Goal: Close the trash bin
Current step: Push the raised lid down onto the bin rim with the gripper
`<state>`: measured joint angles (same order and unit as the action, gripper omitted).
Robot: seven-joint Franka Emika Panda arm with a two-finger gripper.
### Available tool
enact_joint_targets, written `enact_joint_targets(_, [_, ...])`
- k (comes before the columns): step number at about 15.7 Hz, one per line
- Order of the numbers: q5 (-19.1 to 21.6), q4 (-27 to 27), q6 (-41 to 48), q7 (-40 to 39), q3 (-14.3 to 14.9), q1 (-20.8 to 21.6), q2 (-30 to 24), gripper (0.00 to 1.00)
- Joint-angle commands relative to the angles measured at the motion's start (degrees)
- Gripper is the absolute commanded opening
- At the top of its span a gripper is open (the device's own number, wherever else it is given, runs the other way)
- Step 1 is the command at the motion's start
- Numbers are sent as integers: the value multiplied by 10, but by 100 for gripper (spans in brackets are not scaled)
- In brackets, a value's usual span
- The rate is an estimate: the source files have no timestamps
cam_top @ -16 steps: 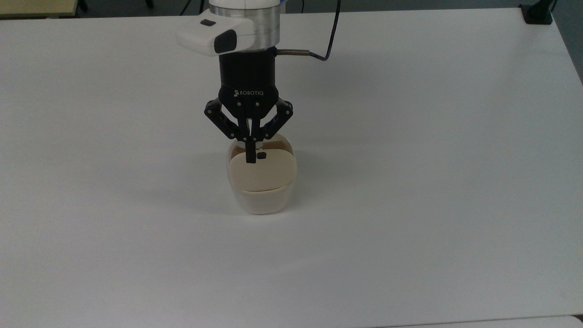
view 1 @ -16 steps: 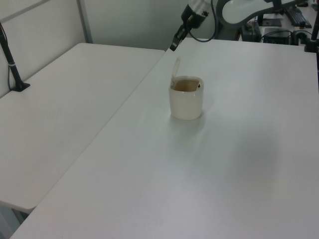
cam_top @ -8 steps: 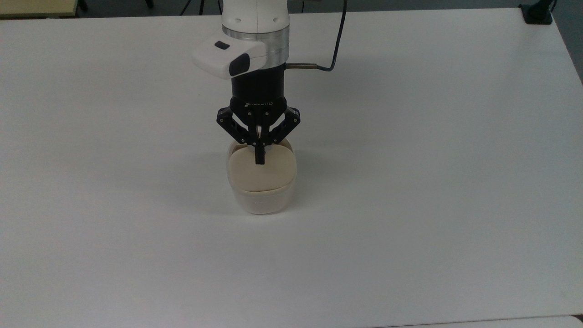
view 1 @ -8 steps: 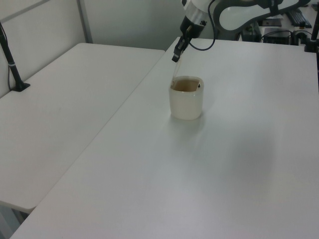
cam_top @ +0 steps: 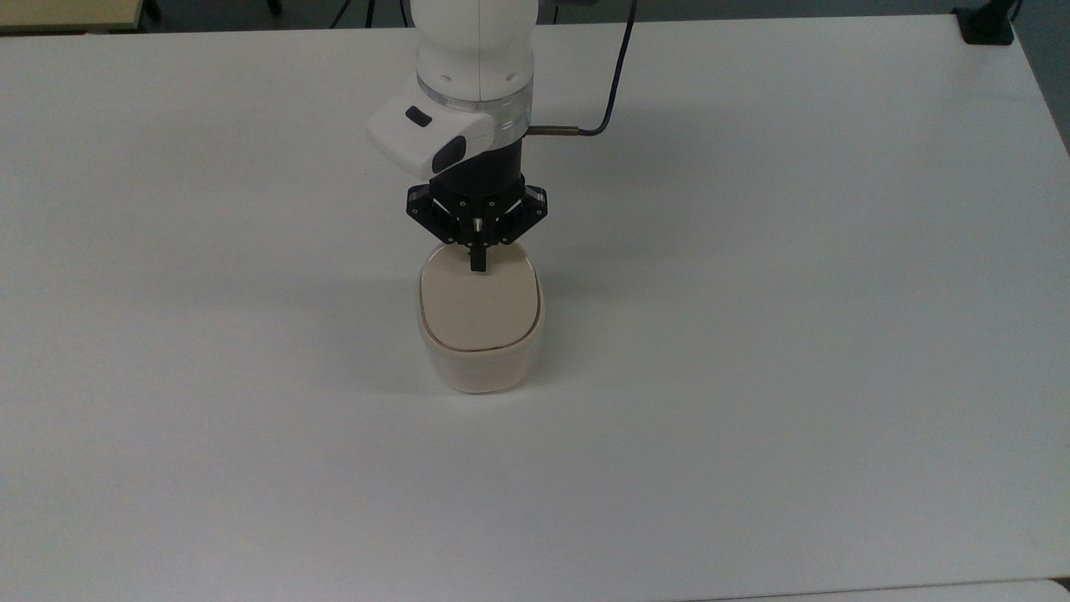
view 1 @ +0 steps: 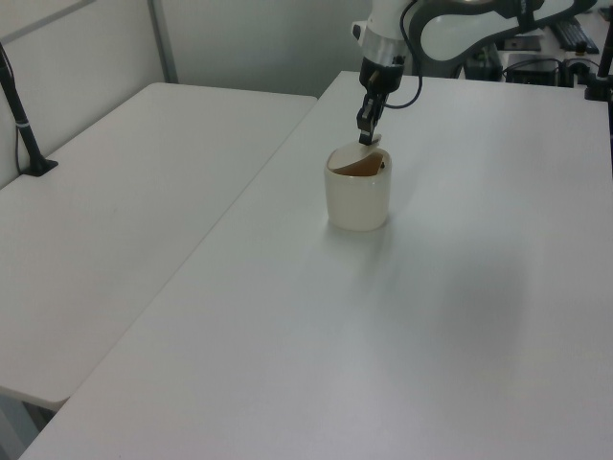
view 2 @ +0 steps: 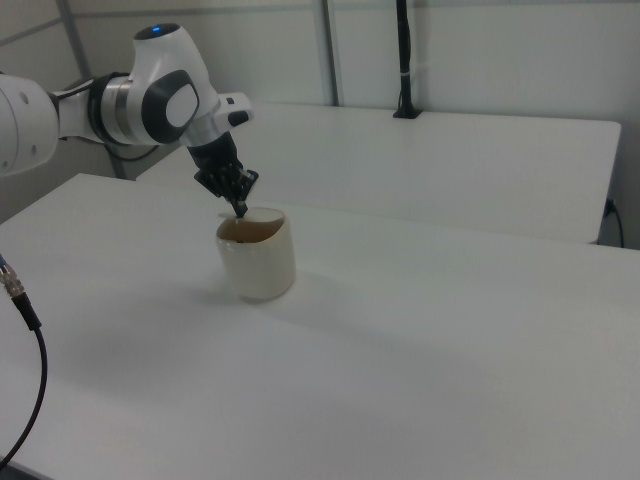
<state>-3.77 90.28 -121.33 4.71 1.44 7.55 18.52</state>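
Note:
My closed gripper touches the tilted beige lid. It will next move up and away, and the lid will settle flat on the cream-white trash bin (view 1: 356, 162), covering the bin's opening.
The trash bin (cam_top: 478, 368) (view 1: 357, 199) (view 2: 258, 262) is a small cream-white tub standing on the white table (cam_top: 752, 334). Its beige lid (cam_top: 476, 305) covers nearly the whole opening in the top view. In the left view the lid (view 1: 360, 165) still slopes, with its free edge raised a little above the rim. My gripper (cam_top: 477, 261) (view 1: 365, 132) (view 2: 241, 209) is shut, its fingers together, and the tips press on the lid's edge at the top view's upper side.
A dark cable (cam_top: 614, 84) loops from the wrist through the air back up to the arm. A second white table (view 1: 115, 211) adjoins at the left view's left, with a black pole (view 1: 24, 125) on it. Open tabletop lies all around the bin.
The gripper has come down and pushed the lid from nearly upright to almost flat on the bin. The fingers stayed shut.

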Motion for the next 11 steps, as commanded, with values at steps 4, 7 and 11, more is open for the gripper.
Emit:
enact_joint_targets(4, [-11,-1,7,0,3,15,49,0])
enact_joint_targets(7, [-10,-5,8,-1,3,13,50,0])
enact_joint_targets(11, [-9,-11,40,-3,6,11,7,0])
